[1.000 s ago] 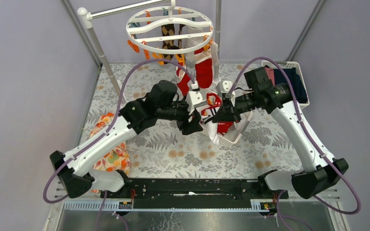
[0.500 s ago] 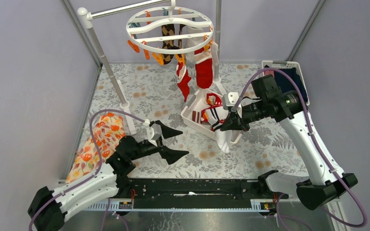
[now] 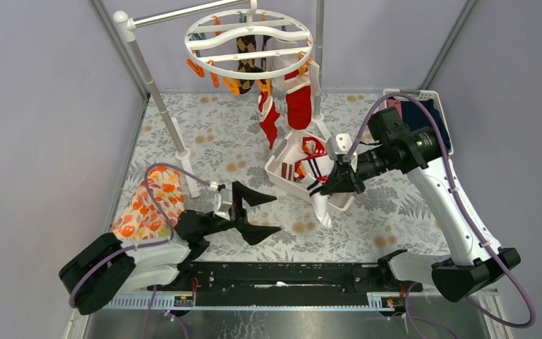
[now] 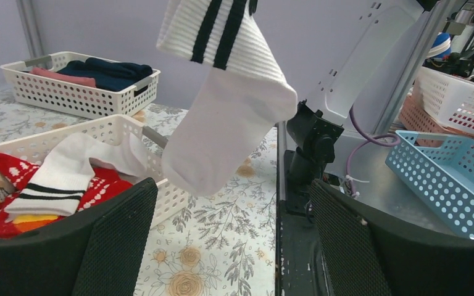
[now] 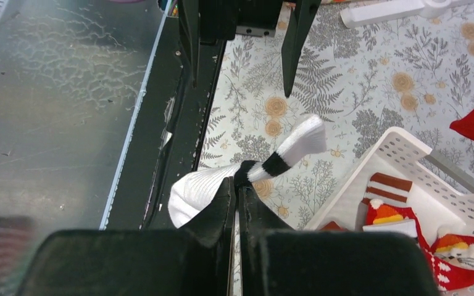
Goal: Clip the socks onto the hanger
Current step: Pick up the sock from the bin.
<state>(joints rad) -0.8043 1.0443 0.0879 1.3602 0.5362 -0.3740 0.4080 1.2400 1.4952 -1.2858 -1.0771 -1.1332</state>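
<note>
My right gripper is bunching up the white sock's cuff at the stripes. So next my left gripper grabs the cuff's free edge (image 4: pixel 174 31), and then my right gripper needs to grab the opposite edge.
The round white hanger (image 3: pixel 248 42) hangs at the back with orange clips; an argyle sock (image 3: pixel 248 51) and red-and-white socks (image 3: pixel 298 99) dangle from it. My right gripper (image 3: pixel 330 185) (image 5: pixel 236 185) is shut on the black-striped cuff of a white sock (image 3: pixel 322 207) (image 5: pixel 200 188), which hangs over the front edge of a white basket (image 3: pixel 279 171). More socks (image 3: pixel 312 150) lie in that basket. My left gripper (image 3: pixel 256 212) (image 4: pixel 228 246) stands wide open and holds nothing, low at the near left. In its view the held sock (image 4: pixel 228 117) hangs ahead.
An orange floral cloth (image 3: pixel 145 205) lies at the left edge beside the left arm. A grey pole (image 3: pixel 148 78) slants up at the back left. A basket of navy and pink clothes (image 3: pixel 430 116) sits at the back right. A blue basket (image 4: pixel 450 179) stands off the table.
My left gripper has let go by the basket, opened wide and drawn back to the near left. The right gripper keeps its hold on the white sock, which now hangs free.
</note>
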